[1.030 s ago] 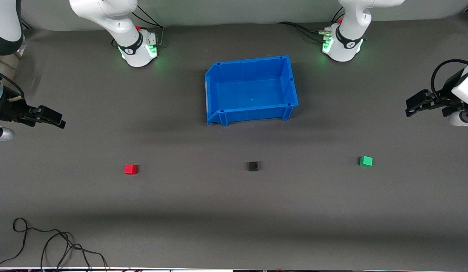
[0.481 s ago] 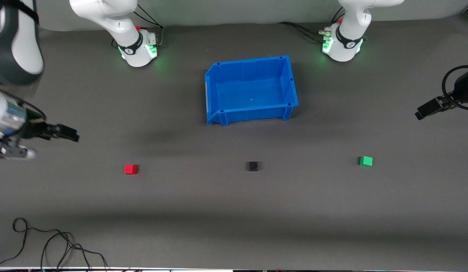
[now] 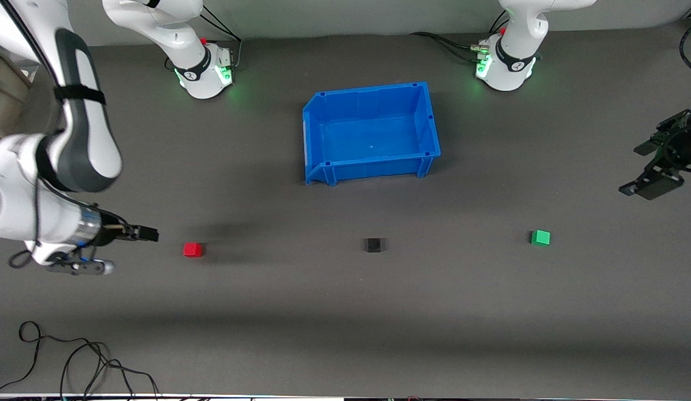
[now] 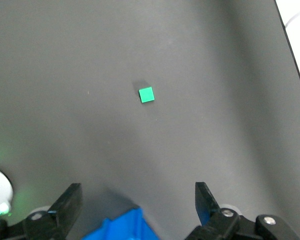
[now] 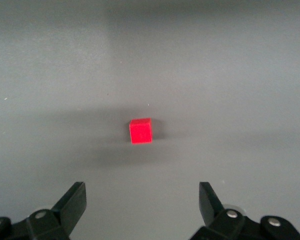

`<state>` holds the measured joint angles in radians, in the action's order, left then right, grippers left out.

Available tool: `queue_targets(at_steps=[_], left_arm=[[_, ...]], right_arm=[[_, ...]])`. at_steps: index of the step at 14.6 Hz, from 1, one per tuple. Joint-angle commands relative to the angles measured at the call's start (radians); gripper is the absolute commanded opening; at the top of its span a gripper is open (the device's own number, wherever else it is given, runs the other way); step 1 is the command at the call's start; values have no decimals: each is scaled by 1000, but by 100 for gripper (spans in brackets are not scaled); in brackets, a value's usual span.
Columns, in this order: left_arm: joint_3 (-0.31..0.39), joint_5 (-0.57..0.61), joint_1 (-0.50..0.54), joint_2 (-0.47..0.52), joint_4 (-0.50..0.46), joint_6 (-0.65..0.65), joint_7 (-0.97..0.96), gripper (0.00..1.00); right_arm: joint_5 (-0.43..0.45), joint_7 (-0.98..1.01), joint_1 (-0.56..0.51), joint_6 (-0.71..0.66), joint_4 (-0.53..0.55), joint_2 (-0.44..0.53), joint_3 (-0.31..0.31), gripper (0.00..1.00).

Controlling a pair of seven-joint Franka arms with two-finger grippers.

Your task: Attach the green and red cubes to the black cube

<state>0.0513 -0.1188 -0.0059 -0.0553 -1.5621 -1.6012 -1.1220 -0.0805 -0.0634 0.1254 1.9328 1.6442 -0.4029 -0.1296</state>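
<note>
Next, my right gripper closes on the opposite sides of the red cube [image 3: 192, 250] [image 5: 141, 132], because the red cube's side toward the black cube should stay free for attaching.
The red cube [image 3: 193, 249], the black cube [image 3: 372, 245] and the green cube [image 3: 540, 238] lie apart in one row on the dark table. My right gripper [image 3: 149, 234] hangs up in the air, well above the red cube, toward the right arm's end of the table. It is open and empty, and the red cube [image 5: 140, 131] lies ahead of its fingers [image 5: 72, 202]. My left gripper [image 3: 647, 167] is up in the air over the left arm's end of the table. It is open and empty, and the green cube [image 4: 146, 94] shows small, well ahead of it.
An empty blue bin [image 3: 368, 91] stands mid-table, farther from the front camera than the black cube; its corner shows in the left wrist view [image 4: 122, 227]. A loose black cable [image 3: 72, 356] lies at the near corner at the right arm's end.
My right gripper has swung down and toward the red cube, ending still well above it. My left gripper has turned and shifted at the left arm's end of the table. The cubes have not moved.
</note>
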Motion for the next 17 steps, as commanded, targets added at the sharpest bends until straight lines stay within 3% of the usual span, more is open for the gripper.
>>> queue_targets(at_steps=[1, 4, 7, 11, 17], left_arm=[[-1, -83, 42, -15, 22, 3, -277, 100], [-1, -93, 50, -47, 33, 3, -500, 100], [-2, -162, 116, -99, 27, 6, -519, 100], [-2, -220, 144, -179, -15, -46, -340, 100], [-2, -405, 224, -182, -251, -236, 63, 100]], right_arm=[[-18, 4, 5, 99, 18, -54, -5, 100], [-19, 4, 16, 268, 87, -103, -4, 100], [-47, 1, 40, 421, 147, -154, -4, 100], [-91, 2, 79, 494, 151, -209, -5, 100], [-81, 43, 76, 523, 186, -228, -8, 100]])
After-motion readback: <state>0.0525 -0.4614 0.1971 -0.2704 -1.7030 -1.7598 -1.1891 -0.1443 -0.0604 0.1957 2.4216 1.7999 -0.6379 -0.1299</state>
